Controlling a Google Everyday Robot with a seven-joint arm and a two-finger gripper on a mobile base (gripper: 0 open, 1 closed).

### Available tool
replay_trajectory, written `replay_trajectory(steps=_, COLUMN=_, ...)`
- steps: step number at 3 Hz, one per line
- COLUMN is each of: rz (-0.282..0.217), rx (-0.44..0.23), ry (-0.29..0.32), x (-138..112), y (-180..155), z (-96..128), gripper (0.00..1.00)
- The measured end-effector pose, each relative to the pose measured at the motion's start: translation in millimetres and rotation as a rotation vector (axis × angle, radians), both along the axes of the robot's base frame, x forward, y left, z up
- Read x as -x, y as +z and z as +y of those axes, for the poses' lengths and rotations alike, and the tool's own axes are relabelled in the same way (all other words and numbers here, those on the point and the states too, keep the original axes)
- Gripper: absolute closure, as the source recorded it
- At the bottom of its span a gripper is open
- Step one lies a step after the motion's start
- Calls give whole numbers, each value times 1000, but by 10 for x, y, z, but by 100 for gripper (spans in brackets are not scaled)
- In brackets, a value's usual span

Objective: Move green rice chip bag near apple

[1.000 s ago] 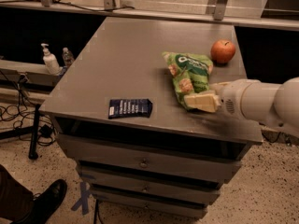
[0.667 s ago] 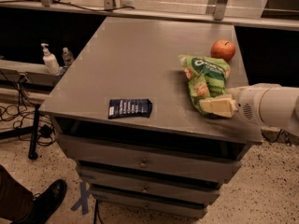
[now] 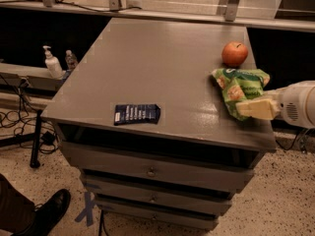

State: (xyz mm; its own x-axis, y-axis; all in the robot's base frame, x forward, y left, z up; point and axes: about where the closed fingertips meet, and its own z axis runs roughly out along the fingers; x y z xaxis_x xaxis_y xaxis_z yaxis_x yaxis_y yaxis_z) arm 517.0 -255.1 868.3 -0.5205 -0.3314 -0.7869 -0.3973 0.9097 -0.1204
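Observation:
The robot's gripper needs to release the green rice chip bag on the cabinet top just in front of the apple (image 3: pixel 239 81), nearly touching it.
The green rice chip bag (image 3: pixel 242 86), wrinkly light green with orange and white patches, lies at the right edge of the grey cabinet top (image 3: pixel 147 58). The red-orange apple (image 3: pixel 234 53) sits just behind it, a small gap away. My gripper (image 3: pixel 252 109) reaches in from the right on a white arm and is shut on the bag's near end, at the cabinet's front right corner.
A flat dark blue packet (image 3: pixel 137 114) lies near the front edge at the left. Drawers sit below the top. A soap dispenser (image 3: pixel 51 63) and a small bottle (image 3: pixel 71 60) stand on a ledge to the left. A person's shoe (image 3: pixel 47 214) is on the floor at lower left.
My gripper has moved to the right with the bag in it. The bag has gone from the middle right of the top to just in front of the apple.

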Motion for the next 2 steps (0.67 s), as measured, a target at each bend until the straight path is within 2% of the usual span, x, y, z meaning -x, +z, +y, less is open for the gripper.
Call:
replay_trajectory(steps=1, rz=15, rx=35, ry=10, x=-32, y=121, z=-123, gripper=100)
replay_trajectory(steps=2, rz=28, rx=53, ry=35, x=-117, y=155, z=-117, gripper=100)
